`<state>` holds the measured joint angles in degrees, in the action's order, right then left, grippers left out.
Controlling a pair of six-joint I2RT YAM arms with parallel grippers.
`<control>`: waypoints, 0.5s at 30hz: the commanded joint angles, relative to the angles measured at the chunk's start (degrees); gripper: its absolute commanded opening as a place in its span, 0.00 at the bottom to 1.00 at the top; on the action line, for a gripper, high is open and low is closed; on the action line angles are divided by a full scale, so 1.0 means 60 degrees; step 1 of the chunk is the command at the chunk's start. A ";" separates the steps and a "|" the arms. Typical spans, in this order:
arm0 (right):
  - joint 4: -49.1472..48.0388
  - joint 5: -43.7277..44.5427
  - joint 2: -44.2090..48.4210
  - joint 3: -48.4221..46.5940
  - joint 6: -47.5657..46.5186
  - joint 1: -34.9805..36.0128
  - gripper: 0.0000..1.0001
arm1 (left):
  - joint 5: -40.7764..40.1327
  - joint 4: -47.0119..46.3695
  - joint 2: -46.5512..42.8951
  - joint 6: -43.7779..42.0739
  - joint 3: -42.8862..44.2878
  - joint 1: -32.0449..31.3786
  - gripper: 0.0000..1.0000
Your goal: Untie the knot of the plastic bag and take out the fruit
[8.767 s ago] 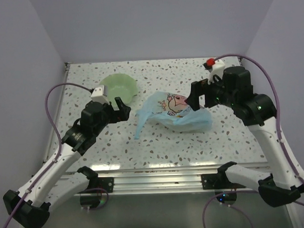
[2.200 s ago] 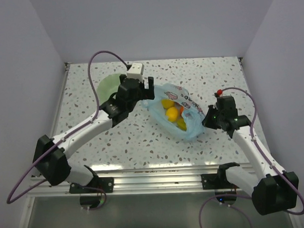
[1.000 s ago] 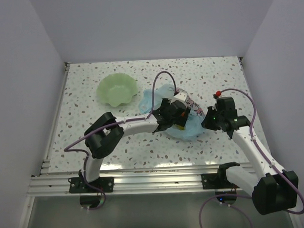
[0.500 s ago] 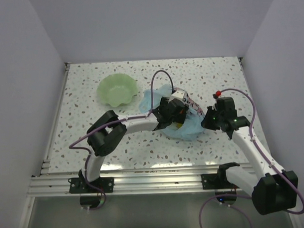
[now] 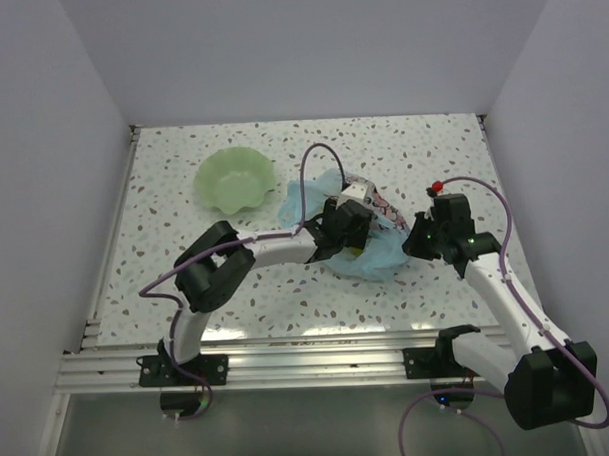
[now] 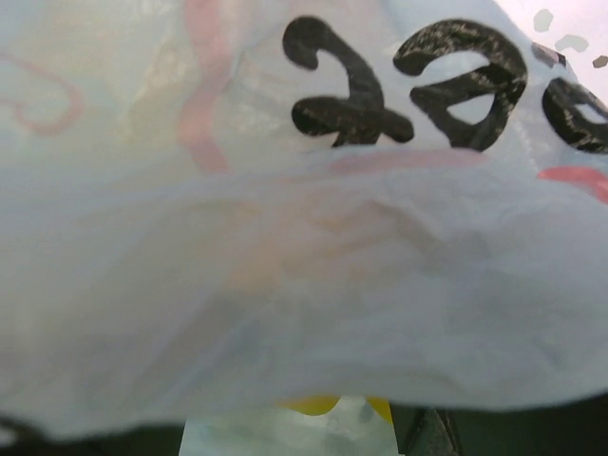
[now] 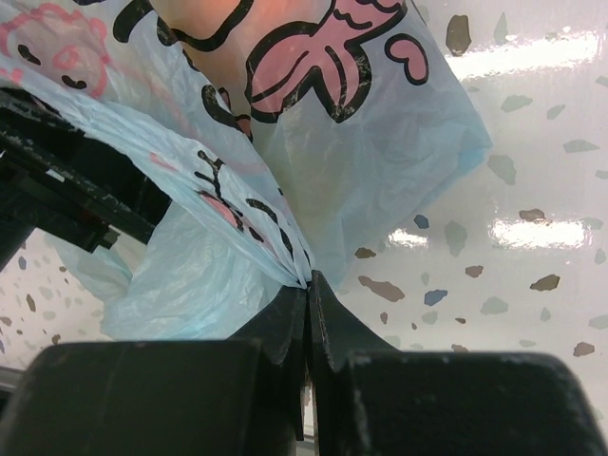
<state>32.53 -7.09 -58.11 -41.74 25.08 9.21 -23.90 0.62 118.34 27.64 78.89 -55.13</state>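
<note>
The bunched corner of the bag pulls film tight over my left gripper, so next my right gripper opens and takes the bag's near side (image 5: 374, 267) to make the bag's opening wider.
The light-blue plastic bag (image 5: 377, 247) lies open right of the table's middle, its cartoon print facing up. My left gripper (image 5: 352, 236) reaches into its mouth from the left, and the film hides the fingers. In the left wrist view the printed bag (image 6: 304, 237) fills the picture, with a sliver of yellow fruit (image 6: 313, 406) below its edge. A yellow bit of fruit (image 5: 357, 252) also shows in the top view. My right gripper (image 7: 308, 280) is shut on a bunched fold of the bag (image 7: 361, 161) at its right side. The knot is out of view.
A pale green wavy-rimmed bowl (image 5: 235, 178) stands at the back left, apart from the bag. The left arm (image 5: 265, 251) stretches low across the table toward the bag. Speckled tabletop (image 7: 532, 171) shows right of the bag, with walls on three sides.
The left wrist has moved down and across into the bag's mouth. The right gripper has come down and shut on the fold.
</note>
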 commanded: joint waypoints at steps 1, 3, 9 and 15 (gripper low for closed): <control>0.0056 0.0142 0.0148 -0.0119 0.0009 -0.0027 0.00 | -0.0323 -0.0133 -0.0986 -0.0065 -0.0432 0.0092 0.43; 0.0115 0.0303 0.0192 -0.0163 -0.0005 -0.0027 0.00 | -0.0323 -0.0118 -0.1311 -0.0080 -0.0610 0.0092 0.38; 0.0305 0.0727 0.0280 -0.0236 -0.0035 -0.0012 0.00 | 0.0187 0.0482 -0.2715 -0.0226 -0.1546 0.0078 0.32; 0.0554 0.1167 0.0266 -0.0339 -0.0035 -0.0027 0.00 | 0.1388 0.1228 -0.4326 -0.0622 -0.1986 0.0092 0.33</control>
<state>33.43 -3.97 -57.30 -41.78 25.08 9.28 -18.63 5.39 98.00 26.33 67.90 -55.16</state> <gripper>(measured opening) 0.011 0.729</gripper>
